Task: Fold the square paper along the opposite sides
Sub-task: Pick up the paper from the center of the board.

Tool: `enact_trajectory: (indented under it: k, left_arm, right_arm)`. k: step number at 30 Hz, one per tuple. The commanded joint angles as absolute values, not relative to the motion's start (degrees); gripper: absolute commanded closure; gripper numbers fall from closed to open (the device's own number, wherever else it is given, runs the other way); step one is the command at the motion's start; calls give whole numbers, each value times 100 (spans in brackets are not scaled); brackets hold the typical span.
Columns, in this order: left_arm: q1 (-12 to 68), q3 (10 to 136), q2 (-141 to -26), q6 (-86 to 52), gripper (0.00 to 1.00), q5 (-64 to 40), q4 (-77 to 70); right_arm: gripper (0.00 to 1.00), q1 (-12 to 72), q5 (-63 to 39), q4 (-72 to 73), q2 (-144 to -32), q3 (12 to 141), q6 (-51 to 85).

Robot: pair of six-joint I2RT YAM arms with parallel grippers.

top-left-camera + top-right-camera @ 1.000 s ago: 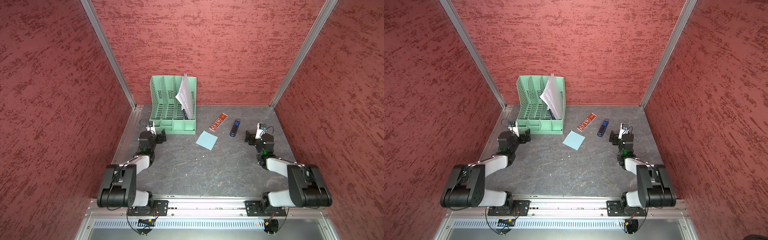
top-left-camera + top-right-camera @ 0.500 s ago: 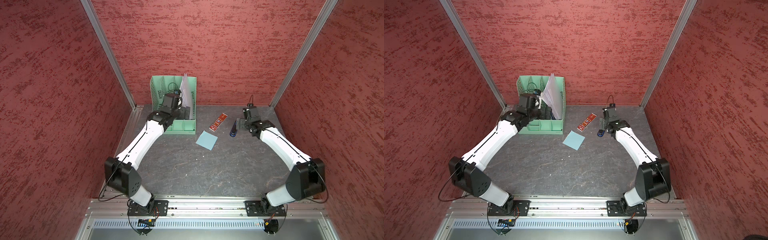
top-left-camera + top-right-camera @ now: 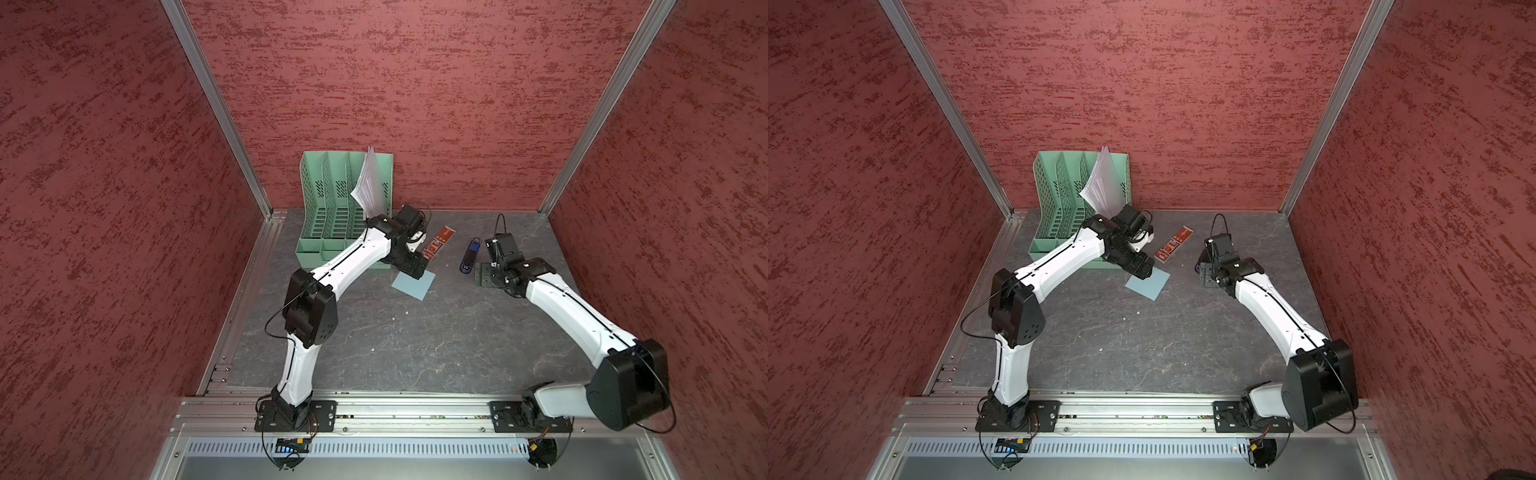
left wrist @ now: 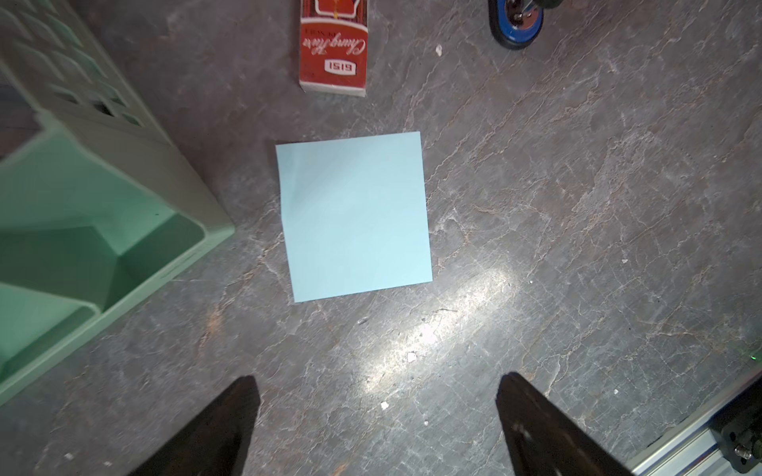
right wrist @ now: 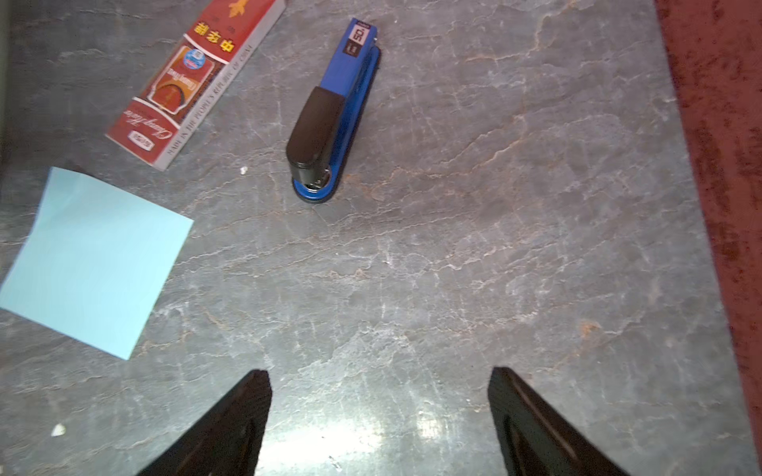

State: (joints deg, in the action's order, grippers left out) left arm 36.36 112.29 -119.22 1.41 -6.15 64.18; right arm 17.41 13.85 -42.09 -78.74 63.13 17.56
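Next, my left gripper goes to the square paper's edge point(image 3: 399, 272) point(image 4: 282, 210) facing the green file rack and closes on that edge near the corner by the red pencil box.
The square paper point(image 3: 416, 287) point(image 3: 1149, 286) is a light-blue sheet lying flat and unfolded on the grey table, seen whole in the left wrist view point(image 4: 354, 214) and partly in the right wrist view point(image 5: 95, 259). My left gripper point(image 3: 414, 268) point(image 4: 377, 381) hangs over the paper's far-left edge in both top views, open, with only bare table between its fingers. My right gripper point(image 3: 484, 275) point(image 5: 379, 373) stands open and empty to the paper's right, beside the stapler, clear of the sheet.
A red packet point(image 3: 437, 244) point(image 4: 334, 49) lies just behind the paper. A blue stapler point(image 3: 469, 255) point(image 5: 330, 115) lies to its right. A green file rack point(image 3: 332, 212) point(image 4: 82, 206) holding white sheets point(image 3: 370, 183) stands at the back left, close to my left arm. Red walls enclose the table.
Both arms have unfolded from rest near the front. The left passed the rack and now hangs over the paper. The right moved beside the stapler. The paper has not moved.
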Motion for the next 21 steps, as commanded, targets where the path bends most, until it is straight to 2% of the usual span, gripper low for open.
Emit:
enact_trajectory:
  k: [1,10,16,21]
  left_arm:
    - [3535,11523,-12357,409,6,-963,6433]
    - [2988,12687,-13480,1002,7,-1602,6423]
    - [3073,13027,-13792,1551,9,-1282,6497]
    - [3364,12876,-13737,1720,12,-590,6448]
  right_arm:
    - [14,1608,667,-3778,-7728,6210,1900]
    - [20,1477,414,-3703,-7694,6117,2020]
    - [23,1451,308,-3632,-7744,6091,2048]
    - [23,1451,273,-3582,-7780,6131,2066]
